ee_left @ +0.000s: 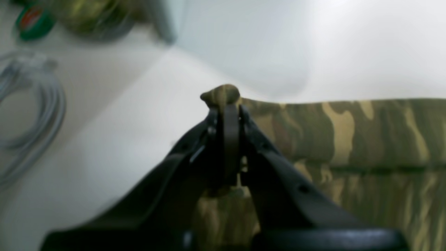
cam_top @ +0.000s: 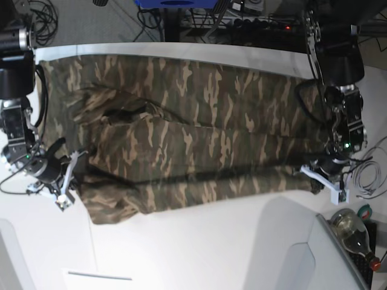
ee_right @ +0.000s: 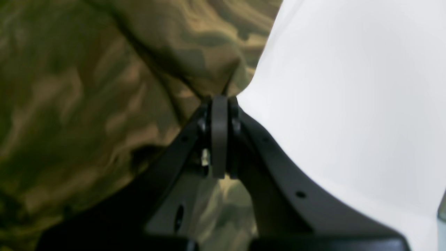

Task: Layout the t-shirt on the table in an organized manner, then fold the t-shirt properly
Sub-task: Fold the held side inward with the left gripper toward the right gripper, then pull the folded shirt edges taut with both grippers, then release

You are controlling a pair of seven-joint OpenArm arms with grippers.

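Next, I release the t-shirt's far edge with my right gripper on the wrinkled folds (cam_top: 78, 90) by its near corner on that gripper's side.
The camouflage t-shirt (cam_top: 181, 121) lies spread across the white table (cam_top: 211, 241). It is mostly flat, with folds and wrinkles toward the view's left. My left gripper (cam_top: 311, 177) is at the shirt's near right corner. In the left wrist view this gripper (ee_left: 226, 108) is shut on the shirt's edge (ee_left: 348, 129), and a nub of cloth pokes out above the fingertips. My right gripper (cam_top: 81, 162) is at the shirt's near left part. In the right wrist view it (ee_right: 219, 101) is shut on a fold of the shirt (ee_right: 104, 87) beside bare table (ee_right: 348, 104).
A coil of grey cable (cam_top: 366, 172), a green tape roll (cam_top: 364, 211) and a bottle (cam_top: 351, 226) lie at the table's right end; the coil (ee_left: 28, 104) and roll (ee_left: 33, 19) show in the left wrist view. Cables and a blue object (cam_top: 175, 3) lie beyond the far edge.
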